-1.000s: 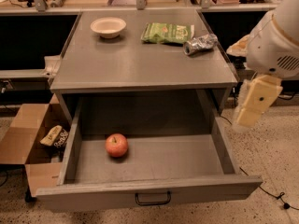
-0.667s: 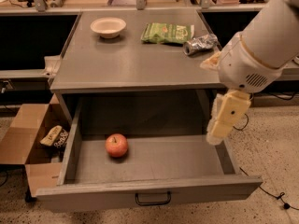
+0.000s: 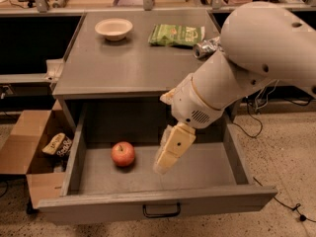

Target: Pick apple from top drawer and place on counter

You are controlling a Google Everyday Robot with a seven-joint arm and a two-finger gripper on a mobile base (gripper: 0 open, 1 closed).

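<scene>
Next, my gripper needs to go to the red apple's sides (image 3: 126, 154) and close there, because the apple has to leave the open top drawer.
A small red apple (image 3: 123, 153) lies on the floor of the open top drawer (image 3: 148, 204), left of its middle. The drawer is pulled out from under the grey counter (image 3: 128, 65) and has a black handle on its front. My white arm reaches in from the right. The gripper (image 3: 165, 166) hangs pointing down into the drawer, just right of the apple and apart from it.
On the counter stand a white bowl (image 3: 114, 28), a green snack bag (image 3: 176, 34) and a crushed silver can (image 3: 206, 47). An open brown cardboard box (image 3: 24, 147) with a packet in it sits on the floor to the left. Cables lie on the floor at the right.
The arm has swung left from beside the cabinet to over the open drawer, and the gripper has come down close to the apple's right side.
</scene>
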